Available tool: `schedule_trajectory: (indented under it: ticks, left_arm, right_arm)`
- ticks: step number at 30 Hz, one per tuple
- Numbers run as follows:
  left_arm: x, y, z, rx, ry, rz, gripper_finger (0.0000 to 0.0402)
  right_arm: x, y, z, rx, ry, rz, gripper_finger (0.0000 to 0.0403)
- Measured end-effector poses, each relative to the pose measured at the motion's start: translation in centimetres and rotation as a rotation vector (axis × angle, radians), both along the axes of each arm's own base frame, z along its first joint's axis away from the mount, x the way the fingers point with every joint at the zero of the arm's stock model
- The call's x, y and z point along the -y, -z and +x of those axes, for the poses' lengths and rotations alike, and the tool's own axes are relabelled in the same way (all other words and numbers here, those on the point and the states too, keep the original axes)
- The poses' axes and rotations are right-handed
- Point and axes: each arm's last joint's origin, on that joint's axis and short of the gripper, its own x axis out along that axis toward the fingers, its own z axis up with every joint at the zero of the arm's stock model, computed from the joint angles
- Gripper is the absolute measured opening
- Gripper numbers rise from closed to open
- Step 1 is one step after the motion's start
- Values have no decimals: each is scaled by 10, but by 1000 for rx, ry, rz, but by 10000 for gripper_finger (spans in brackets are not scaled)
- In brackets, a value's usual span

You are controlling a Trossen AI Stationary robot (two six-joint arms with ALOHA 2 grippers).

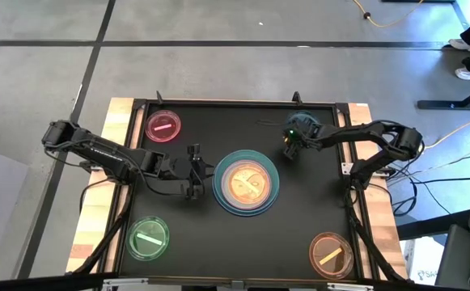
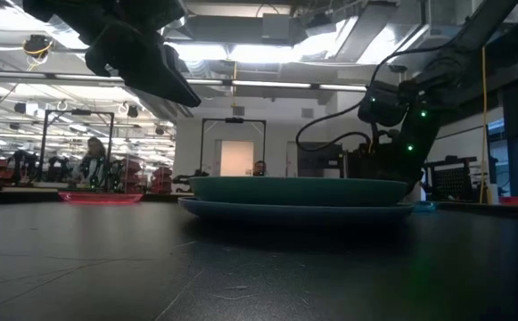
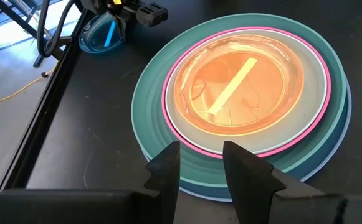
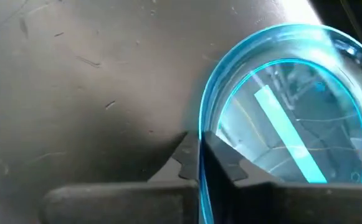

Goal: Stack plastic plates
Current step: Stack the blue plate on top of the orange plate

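Note:
The robot's right gripper should release the small blue dish on the translucent orange dish (image 1: 250, 183) that is on top of the stack.
A stack of plates (image 1: 247, 182) sits mid-table: blue-grey at the bottom, then dark green, pink and pale mint, with a translucent orange dish (image 3: 240, 87) on top. My left gripper (image 1: 194, 171) hovers open just left of the stack, its fingers (image 3: 168, 168) above the stack's near rim. My right gripper (image 1: 294, 141) is near the far edge, shut on the small blue dish (image 1: 303, 124). A pink dish (image 1: 163, 127), a green dish (image 1: 148, 237) and an orange-brown dish (image 1: 332, 253) lie flat on the table. My right gripper pinches the blue dish's rim (image 4: 200, 140), one finger inside the dish and one outside. It comes at the rim slanting down from above. The dish lies about level at table height (image 2: 423, 207); whether it is lifted clear, I cannot tell.
The black tabletop has a raised frame (image 1: 218, 103) and wooden side strips. Bare black surface lies between the stack and the three loose dishes. Cables hang off the right side (image 1: 429, 174). People and equipment show in the room behind the table.

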Motion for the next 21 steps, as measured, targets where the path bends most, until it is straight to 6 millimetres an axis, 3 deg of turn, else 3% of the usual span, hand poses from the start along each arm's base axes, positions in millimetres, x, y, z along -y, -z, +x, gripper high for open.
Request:
schedule_trajectory:
  ticks: [4,11,21]
  left_arm:
    - [0,0,0,1,0,0,116]
    - [0,0,0,4,4,4,116]
    - [0,-1,0,5,4,4,116]
  right_arm:
    - [-8,-6,8,4,-42,-4,11]
    - [-31,-41,35,81,-161,-35,3]
    - [-95,-80,75,231,-412,-50,1]
